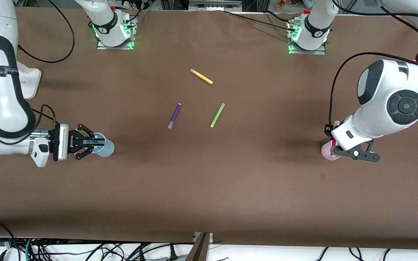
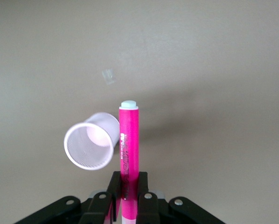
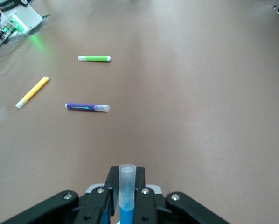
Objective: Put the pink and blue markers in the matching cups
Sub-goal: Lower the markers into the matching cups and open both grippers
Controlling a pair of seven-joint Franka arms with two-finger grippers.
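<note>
I should release the hot pink marker from my left gripper inside the opening of the pale pink cup (image 1: pixel 334 151) (image 2: pixel 92 142).
My right gripper (image 1: pixel 92 142) is shut on the blue marker (image 3: pixel 127 196), whose greyish cap points away from the wrist, and holds it over the mouth of the pale blue cup (image 1: pixel 105 146) at the right arm's end of the table. My left gripper (image 1: pixel 334 145) is shut on the hot pink marker (image 2: pixel 129 144), pale cap outward. It hovers over the pale pink cup (image 1: pixel 326 152), which the hand partly hides. In the left wrist view my left gripper (image 2: pixel 129 179) holds the marker just beside the pink cup's (image 2: pixel 90 140) open rim, not inside it.
Three other markers lie mid-table: yellow (image 1: pixel 201 76) nearest the bases, purple (image 1: pixel 174 116) and lime-green (image 1: pixel 217 115) nearer the front camera. They also show in the right wrist view: green (image 3: pixel 94 58), yellow (image 3: pixel 32 92), purple (image 3: pixel 87 107). The brown table is bare between the cups.
</note>
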